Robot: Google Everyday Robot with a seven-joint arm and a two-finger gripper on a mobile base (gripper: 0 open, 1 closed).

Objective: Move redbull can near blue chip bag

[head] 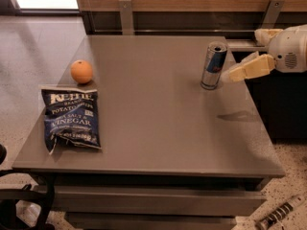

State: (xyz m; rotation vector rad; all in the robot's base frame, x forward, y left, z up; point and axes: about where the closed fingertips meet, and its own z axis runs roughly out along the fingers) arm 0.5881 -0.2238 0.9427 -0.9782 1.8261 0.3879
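Observation:
The redbull can is my gripper's next target. My gripper needs to go to the redbull can's middle (213,68), about halfway up its side, and close there.
The redbull can (213,65) stands upright on the grey table (158,128), near its back right corner. The blue chip bag (70,117) lies flat near the table's front left edge, far from the can. My gripper (243,56) reaches in from the right, just right of the can, its cream fingers (249,69) pointing left at it. The fingers are spread open and hold nothing. The lower fingertip is very close to the can's right side.
A round orange fruit (81,71) sits on the table just behind the chip bag. A wooden wall with metal brackets (126,14) runs behind the table. A dark cabinet (283,104) stands right of the table, under the arm.

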